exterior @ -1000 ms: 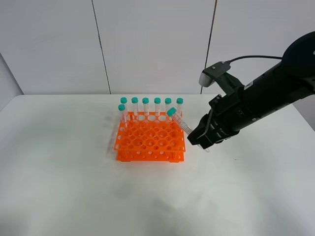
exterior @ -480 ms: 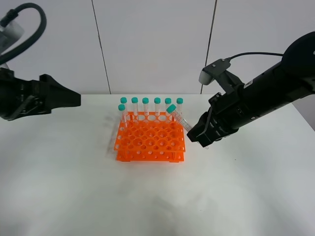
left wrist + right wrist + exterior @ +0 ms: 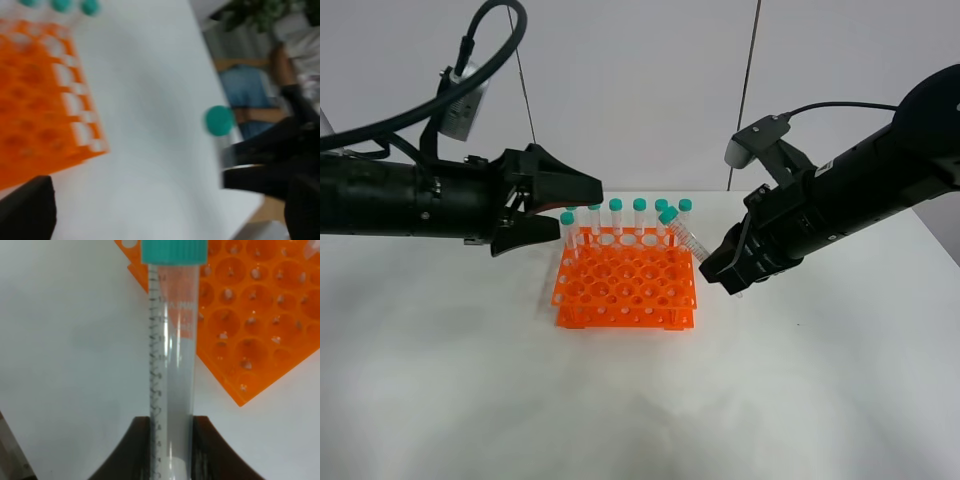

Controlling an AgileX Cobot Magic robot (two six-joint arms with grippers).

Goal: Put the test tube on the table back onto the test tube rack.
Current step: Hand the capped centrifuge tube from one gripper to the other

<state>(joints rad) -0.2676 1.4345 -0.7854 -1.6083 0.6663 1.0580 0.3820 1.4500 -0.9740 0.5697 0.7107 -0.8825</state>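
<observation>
My left gripper needs to close on the teal cap (image 3: 668,215) (image 3: 219,120) of the tilted test tube that my right gripper holds by its lower end.
My right gripper (image 3: 718,268) is shut on the lower end of a clear test tube (image 3: 686,240) with a teal cap. It holds the tube tilted in the air, cap up, over the right edge of the orange test tube rack (image 3: 625,285). The right wrist view shows the tube (image 3: 172,355) between my fingers (image 3: 140,450), with the rack (image 3: 260,305) beyond it. My left gripper (image 3: 578,206) is open beside the rack's back left corner. In the left wrist view the rack (image 3: 35,100) and the held tube's cap (image 3: 219,120) are blurred. The rack stands on the white table (image 3: 470,380).
Several more teal-capped tubes (image 3: 640,215) stand upright in the rack's back row, and one (image 3: 567,228) stands at its left end, close to my left gripper. The other holes hold nothing. A grey panelled wall (image 3: 630,90) rises behind the table.
My left arm has swung in from the left to the rack's back left corner, jaws open. My right gripper and its tube have barely moved, drifting slightly up.
</observation>
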